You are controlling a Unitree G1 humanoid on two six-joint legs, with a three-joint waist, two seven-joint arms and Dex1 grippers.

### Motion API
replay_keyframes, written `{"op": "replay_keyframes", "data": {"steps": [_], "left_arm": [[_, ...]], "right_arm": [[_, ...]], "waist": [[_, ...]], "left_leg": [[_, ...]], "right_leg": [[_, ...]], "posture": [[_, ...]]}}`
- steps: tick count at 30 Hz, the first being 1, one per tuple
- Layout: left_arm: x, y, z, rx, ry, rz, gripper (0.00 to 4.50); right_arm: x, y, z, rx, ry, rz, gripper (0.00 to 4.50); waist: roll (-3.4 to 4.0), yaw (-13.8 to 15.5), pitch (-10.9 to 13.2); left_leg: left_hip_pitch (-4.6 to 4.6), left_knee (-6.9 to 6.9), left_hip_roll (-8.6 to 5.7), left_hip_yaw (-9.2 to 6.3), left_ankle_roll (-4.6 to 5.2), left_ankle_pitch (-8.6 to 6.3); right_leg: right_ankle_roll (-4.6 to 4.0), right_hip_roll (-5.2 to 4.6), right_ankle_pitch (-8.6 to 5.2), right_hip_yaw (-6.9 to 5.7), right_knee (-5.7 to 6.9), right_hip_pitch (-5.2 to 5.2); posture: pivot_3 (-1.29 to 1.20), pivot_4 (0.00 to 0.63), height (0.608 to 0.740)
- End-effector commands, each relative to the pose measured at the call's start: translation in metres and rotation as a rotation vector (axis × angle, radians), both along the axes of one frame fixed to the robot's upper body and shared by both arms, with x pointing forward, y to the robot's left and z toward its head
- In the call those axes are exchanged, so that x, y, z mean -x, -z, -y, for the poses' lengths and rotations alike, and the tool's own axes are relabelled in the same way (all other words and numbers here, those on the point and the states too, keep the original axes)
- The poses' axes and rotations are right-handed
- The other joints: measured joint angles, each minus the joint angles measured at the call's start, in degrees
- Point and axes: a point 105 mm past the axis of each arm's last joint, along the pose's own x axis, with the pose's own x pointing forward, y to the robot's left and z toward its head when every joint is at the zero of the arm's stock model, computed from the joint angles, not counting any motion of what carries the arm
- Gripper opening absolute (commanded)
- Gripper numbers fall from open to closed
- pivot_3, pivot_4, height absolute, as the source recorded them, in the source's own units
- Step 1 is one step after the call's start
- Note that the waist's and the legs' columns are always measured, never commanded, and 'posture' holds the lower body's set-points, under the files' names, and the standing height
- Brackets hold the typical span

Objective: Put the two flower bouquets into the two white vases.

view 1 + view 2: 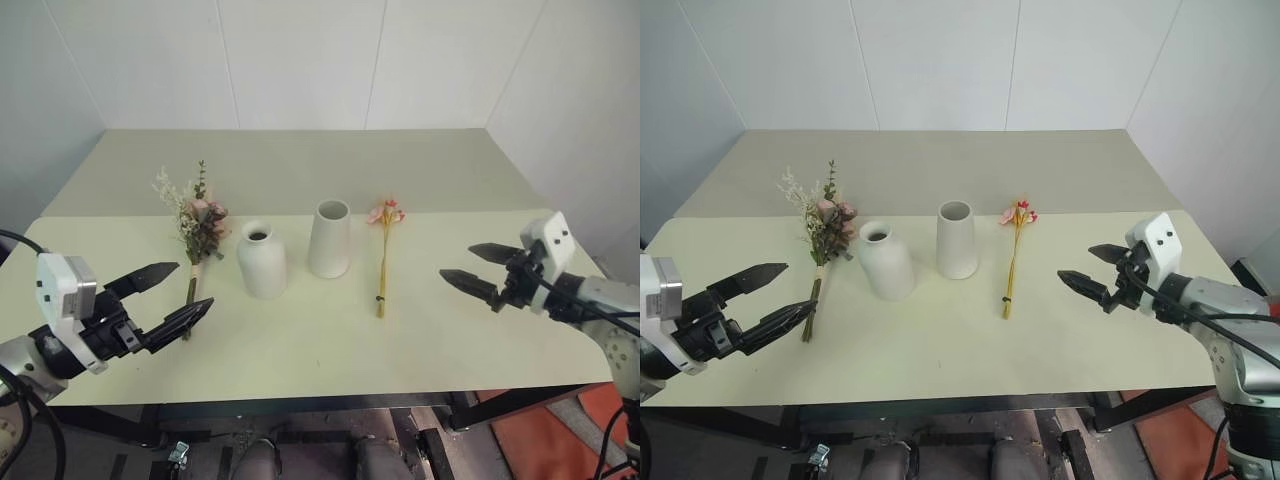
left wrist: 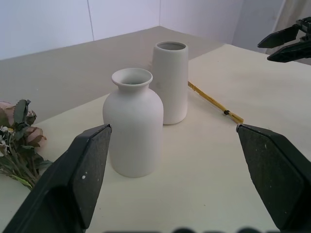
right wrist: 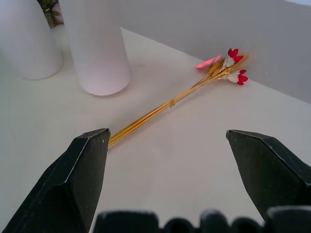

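The robot's right gripper should next go to the middle of the thin bouquet's yellow stems [image 1: 383,257] [image 3: 173,103], below the pink blossoms, and close there.
Two white vases stand mid-table: a short rounded bottle-shaped vase [image 1: 261,260] and, to its right, a taller tapered vase [image 1: 329,239]. A bushy bouquet [image 1: 198,225] of pink roses, white sprigs and leaves lies flat left of the short vase. A thin yellow-stemmed bouquet [image 1: 383,256] with small pink blossoms lies flat right of the tall vase. My left gripper [image 1: 172,295] hovers open near the bushy bouquet's stem end, holding nothing. At the right, my right gripper [image 1: 470,268] is open and empty, facing the thin bouquet [image 3: 175,102].
The pale green table [image 1: 320,350] has its front edge close below both grippers. A beige surface [image 1: 300,160] level with it lies behind it, up to white walls. Free tabletop lies in front of the vases.
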Motion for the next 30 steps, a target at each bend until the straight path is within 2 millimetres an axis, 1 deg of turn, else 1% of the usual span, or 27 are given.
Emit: {"op": "replay_keyframes", "data": {"steps": [1,3,4,7,12,14,16,19,22,24,26,30], "left_arm": [[0.002,-0.009,0.005,-0.012,0.037,0.053,4.48],[0.001,-0.01,0.009,-0.008,0.071,0.056,4.48],[-0.001,-0.015,0.011,0.011,0.1,0.066,4.48],[-0.007,-0.029,0.015,0.034,0.173,0.097,4.48],[-0.017,-0.041,0.014,0.015,0.218,0.135,4.48],[-0.019,-0.044,0.014,0.006,0.229,0.147,4.48],[-0.021,-0.046,0.014,0.002,0.233,0.154,4.48],[-0.023,-0.048,0.015,0.016,0.232,0.167,4.48],[-0.024,-0.051,0.012,0.031,0.206,0.185,4.5],[-0.025,-0.052,0.011,0.032,0.199,0.189,4.5],[-0.024,-0.053,0.011,0.033,0.2,0.189,4.5],[-0.024,-0.05,0.011,0.024,0.195,0.182,4.5]], "right_arm": [[-0.017,-0.01,-0.006,0.005,0.061,0.022,4.5],[-0.036,-0.011,-0.015,-0.028,0.129,-0.031,4.5],[-0.048,-0.009,-0.023,-0.033,0.164,-0.105,4.5],[-0.071,-0.003,-0.041,0.0,0.237,-0.263,4.5],[-0.093,0.01,-0.064,0.118,0.287,-0.402,4.5],[-0.1,0.013,-0.071,0.154,0.299,-0.433,4.5],[-0.105,0.017,-0.075,0.193,0.303,-0.449,4.5],[-0.115,0.027,-0.085,0.274,0.293,-0.43,4.5],[-0.122,0.033,-0.092,0.317,0.275,-0.414,3.91],[-0.123,0.035,-0.095,0.33,0.261,-0.411,3.29],[-0.124,0.036,-0.098,0.326,0.244,-0.417,2.5],[-0.128,0.038,-0.1,0.348,0.243,-0.389,1.08]], "waist": [[0.0,-0.04,0.0],[0.01,-0.2,0.01],[0.01,-0.22,0.01],[0.01,-0.32,0.01],[0.02,-0.04,0.01],[0.03,-0.1,0.02],[0.04,-0.11,0.03],[0.04,-0.21,0.03],[0.05,-0.47,0.03],[0.05,-0.69,0.03],[0.05,-0.9,0.03],[0.05,-1.23,0.03]], "left_leg": [[0.01,0.0,0.0,0.0,0.0,0.0],[0.04,0.0,0.01,0.01,0.0,0.0],[0.02,0.0,0.01,0.02,0.0,0.0],[0.01,-0.01,0.05,0.01,0.04,0.03],[-0.07,-0.07,0.12,0.02,0.06,0.04],[-0.27,-0.04,0.11,0.02,0.06,0.04],[-0.34,-0.04,0.1,0.02,0.06,0.04],[-0.33,-0.04,0.11,0.02,0.06,0.04],[-0.3,-0.04,0.14,0.02,0.06,0.04],[-0.29,-0.04,0.14,0.02,0.06,0.04],[-0.29,-0.03,0.14,0.02,0.06,0.04],[-0.29,-0.04,0.15,0.01,0.06,0.04]], "right_leg": [[-0.01,0.0,0.0,0.0,0.01,0.0],[-0.04,0.01,0.02,0.02,0.03,0.0],[-0.07,0.01,0.04,0.02,0.04,-0.04],[-0.12,0.08,0.09,0.02,0.12,-0.1],[-0.23,0.16,0.02,-0.02,0.13,-0.13],[-0.34,0.16,0.13,-0.02,0.12,-0.27],[0.01,0.16,0.42,-0.02,0.11,-0.31],[0.03,0.17,0.43,-0.03,0.13,-0.32],[0.11,0.19,0.41,-0.04,0.13,-0.33],[0.15,0.2,0.43,-0.04,0.16,-0.33],[0.16,0.2,0.45,-0.04,0.16,-0.33],[0.15,0.2,0.45,-0.04,0.16,-0.33]], "posture": [[0.0,0.15,0.74],[0.0,0.15,0.74],[0.0,0.15,0.74],[0.0,0.15,0.74],[0.0,0.15,0.74],[0.0,0.15,0.74],[0.0,0.15,0.74],[0.0,0.15,0.74],[0.0,0.15,0.74],[0.0,0.15,0.74],[0.0,0.15,0.74],[0.0,0.15,0.74]]}}
